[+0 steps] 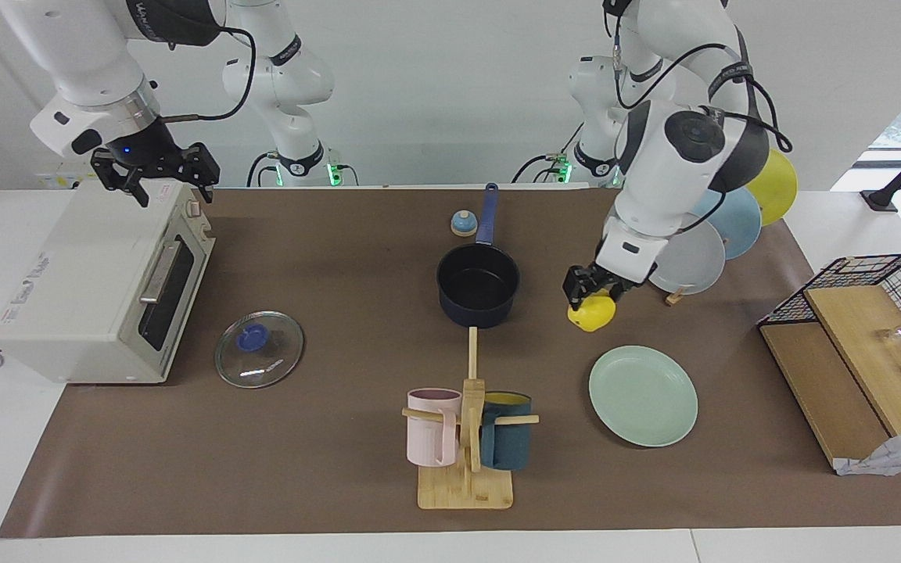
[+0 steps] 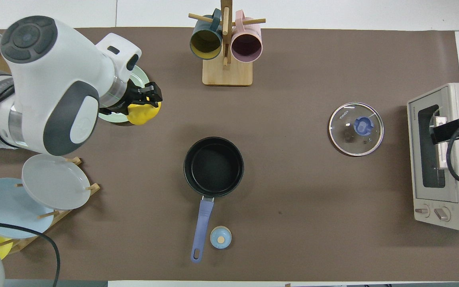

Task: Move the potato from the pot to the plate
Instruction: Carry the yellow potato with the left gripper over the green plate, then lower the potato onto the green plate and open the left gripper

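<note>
Next, my left gripper releases the yellow potato that I am moving, so that it rests on the far half of the mint-green plate [image 2: 116,79].
My left gripper [image 1: 593,298] [image 2: 146,104] is shut on the yellow potato [image 1: 592,313] [image 2: 144,113] and carries it in the air between the pot and the plate. The dark navy pot [image 1: 478,286] [image 2: 213,166] stands mid-table with nothing in it, its blue handle [image 2: 200,229] pointing toward the robots. The mint-green plate [image 1: 643,396] [image 2: 141,75] lies flat toward the left arm's end of the table; the arm covers most of it in the overhead view. My right gripper [image 1: 155,173] hangs open over the toaster oven and waits.
A white toaster oven [image 1: 98,281] [image 2: 444,155] stands at the right arm's end, a glass lid [image 1: 259,349] [image 2: 356,128] beside it. A mug rack [image 1: 466,438] [image 2: 226,44] stands farthest from the robots. Grey, blue and yellow plates [image 1: 685,250] lean in a stand. A small blue knob [image 1: 463,224] sits by the pot handle.
</note>
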Action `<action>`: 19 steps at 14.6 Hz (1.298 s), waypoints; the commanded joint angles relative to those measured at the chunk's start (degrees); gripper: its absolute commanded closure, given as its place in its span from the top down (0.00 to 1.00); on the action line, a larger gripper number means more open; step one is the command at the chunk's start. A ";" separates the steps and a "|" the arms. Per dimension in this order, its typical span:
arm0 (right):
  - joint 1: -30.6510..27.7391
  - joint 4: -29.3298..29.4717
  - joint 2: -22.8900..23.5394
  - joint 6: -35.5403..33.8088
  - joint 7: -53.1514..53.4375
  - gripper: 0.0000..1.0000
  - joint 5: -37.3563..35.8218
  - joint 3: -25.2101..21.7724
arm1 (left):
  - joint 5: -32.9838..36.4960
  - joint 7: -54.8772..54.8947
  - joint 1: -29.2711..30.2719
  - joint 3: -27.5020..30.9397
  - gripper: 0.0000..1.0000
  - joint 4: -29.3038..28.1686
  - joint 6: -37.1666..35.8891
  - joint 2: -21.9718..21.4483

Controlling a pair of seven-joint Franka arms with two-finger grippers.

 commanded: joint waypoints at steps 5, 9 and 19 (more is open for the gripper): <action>0.03 -0.60 -0.68 1.02 0.85 1.00 0.96 0.63 | -0.21 -6.63 4.71 3.58 0.00 7.64 6.78 12.29; 0.03 -0.60 -0.68 1.02 0.85 1.00 0.96 0.81 | 0.58 -22.14 5.23 3.50 0.00 6.23 15.07 14.24; 0.12 -0.60 -0.68 1.02 0.85 1.00 0.96 0.99 | 2.25 -44.75 4.79 3.76 0.00 -7.22 29.58 11.52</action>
